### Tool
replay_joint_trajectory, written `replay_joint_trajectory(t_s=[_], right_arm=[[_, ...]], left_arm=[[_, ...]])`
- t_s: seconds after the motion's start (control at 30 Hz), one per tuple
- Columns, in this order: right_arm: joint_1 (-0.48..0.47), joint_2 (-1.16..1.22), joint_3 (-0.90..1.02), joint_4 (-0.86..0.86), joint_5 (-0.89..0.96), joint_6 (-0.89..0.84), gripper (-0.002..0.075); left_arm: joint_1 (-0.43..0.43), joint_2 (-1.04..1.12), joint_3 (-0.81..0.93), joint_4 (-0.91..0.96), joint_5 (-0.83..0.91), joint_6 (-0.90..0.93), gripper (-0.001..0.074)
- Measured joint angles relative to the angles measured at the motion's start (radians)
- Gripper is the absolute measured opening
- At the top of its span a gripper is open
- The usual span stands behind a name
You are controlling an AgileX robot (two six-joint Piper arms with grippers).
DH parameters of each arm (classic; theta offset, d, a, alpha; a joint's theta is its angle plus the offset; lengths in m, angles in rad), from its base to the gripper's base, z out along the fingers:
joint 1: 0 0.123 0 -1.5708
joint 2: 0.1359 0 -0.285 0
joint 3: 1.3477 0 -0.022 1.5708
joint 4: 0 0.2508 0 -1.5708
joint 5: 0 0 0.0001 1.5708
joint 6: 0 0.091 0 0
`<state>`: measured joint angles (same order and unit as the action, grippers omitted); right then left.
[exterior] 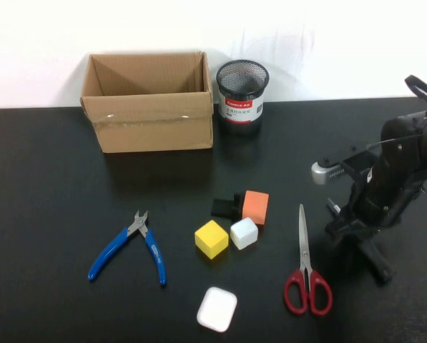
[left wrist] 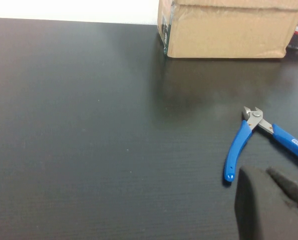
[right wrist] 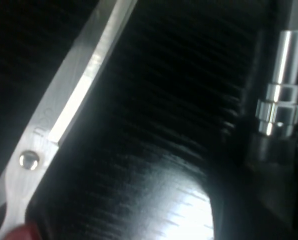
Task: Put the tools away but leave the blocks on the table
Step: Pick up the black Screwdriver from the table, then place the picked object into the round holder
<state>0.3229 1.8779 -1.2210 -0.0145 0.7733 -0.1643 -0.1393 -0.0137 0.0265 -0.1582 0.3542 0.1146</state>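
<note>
The robot's right gripper will set the slim black tool down inside the black mesh pen cup (exterior: pixel 227 81) beside the cardboard box.
The blue-handled pliers (exterior: pixel 139 227) lie at the front left of the black table (exterior: pixel 48 186); they also show in the left wrist view (left wrist: pixel 241 142). The red-handled scissors (exterior: pixel 303 243) lie at the right, their blade close in the right wrist view (right wrist: pixel 74 95). My right gripper (exterior: pixel 352 232) is above the table just right of the scissors, holding the slim black screwdriver (exterior: pixel 376 263), whose metal tip (right wrist: pixel 281 85) shows. My left gripper (left wrist: pixel 273 210) is well above the table. The yellow cube (exterior: pixel 212 238), white cube (exterior: pixel 244 233), orange block (exterior: pixel 255 206), black piece (exterior: pixel 222 207) and flat white square (exterior: pixel 217 309) sit mid-table.
An open cardboard box (exterior: pixel 152 114) stands at the back, also seen in the left wrist view (left wrist: pixel 228 30). A black mesh pen cup (exterior: pixel 242 89) stands right beside it. A white wall runs behind the table.
</note>
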Motion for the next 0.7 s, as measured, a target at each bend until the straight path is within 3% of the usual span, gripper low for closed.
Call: replay_joint_trajectory(t_s=[0.13, 0.27, 0.53, 0.7], right_arm=[[0.000, -0.030, -0.082, 0.004, -0.010, 0.000, -0.0006], [0.000, -0.062, -0.191, 0.025, -0.141, 0.000, -0.0006], [0.008, -0.066, -0.288, 0.248, -0.741, -0.002, -0.0006], [0.050, -0.029, -0.288, 0.212, -1.111, -0.002, -0.0006]], left_arm=[[0.000, 0.000, 0.000, 0.000, 0.000, 0.000, -0.0004], [0.000, 0.000, 0.000, 0.000, 0.000, 0.000, -0.0004], [0.000, 0.000, 0.000, 0.000, 0.000, 0.000, -0.0004], [0.000, 0.000, 0.000, 0.000, 0.000, 0.000, -0.0004]])
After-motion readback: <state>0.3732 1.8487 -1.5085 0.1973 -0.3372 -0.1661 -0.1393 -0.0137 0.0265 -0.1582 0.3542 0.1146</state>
